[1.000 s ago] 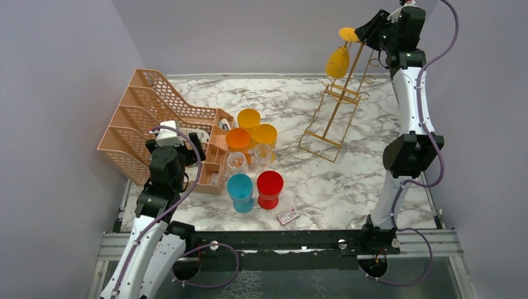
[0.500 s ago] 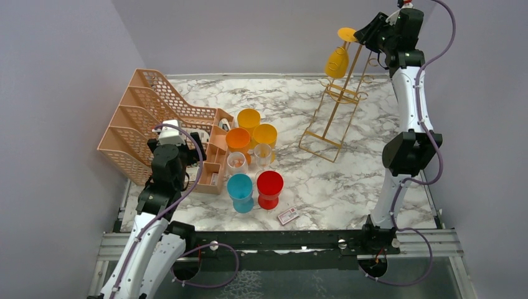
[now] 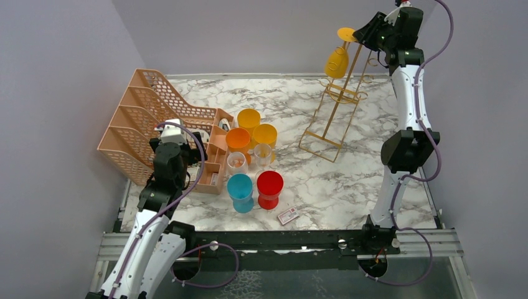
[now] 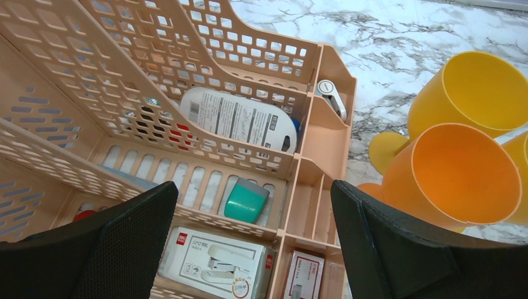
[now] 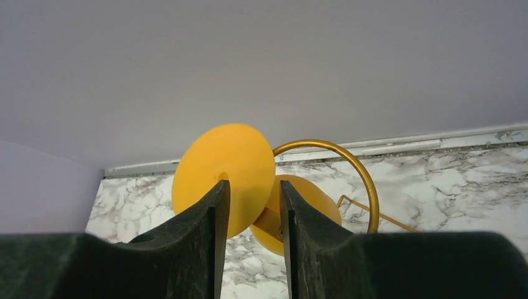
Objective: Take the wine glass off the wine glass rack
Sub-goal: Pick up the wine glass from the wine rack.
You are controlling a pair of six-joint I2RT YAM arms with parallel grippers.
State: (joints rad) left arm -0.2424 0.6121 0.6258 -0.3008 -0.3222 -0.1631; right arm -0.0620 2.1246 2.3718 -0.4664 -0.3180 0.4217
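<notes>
The yellow wine glass's foot lies at a slant across my right gripper's fingers, so I need to line the fingers up with it and pinch the foot's near edge (image 5: 272, 167).
The yellow wine glass (image 3: 337, 62) hangs upside down near the top of the gold wire rack (image 3: 336, 106) at the back right, its round foot uppermost. My right gripper (image 3: 367, 31) is raised level with the foot. In the right wrist view the foot (image 5: 215, 156) and stem sit just past my right gripper (image 5: 254, 184), whose jaws stand a narrow gap apart; I see no contact. A gold rack loop (image 5: 364, 171) curves beside the bowl. My left gripper (image 3: 196, 146) is wide open and empty over the peach organizer (image 4: 311, 134).
The peach mesh file organizer (image 3: 146, 121) holds a stapler box (image 4: 215, 261) and a green item (image 4: 246, 199). Orange, yellow, clear, blue (image 3: 240, 190) and red (image 3: 269, 187) cups cluster mid-table. A small card (image 3: 287, 215) lies near the front. Walls stand close behind the rack.
My right arm has shifted very slightly at the top of the rack. The glass still hangs in about the same place. My left arm has barely moved.
</notes>
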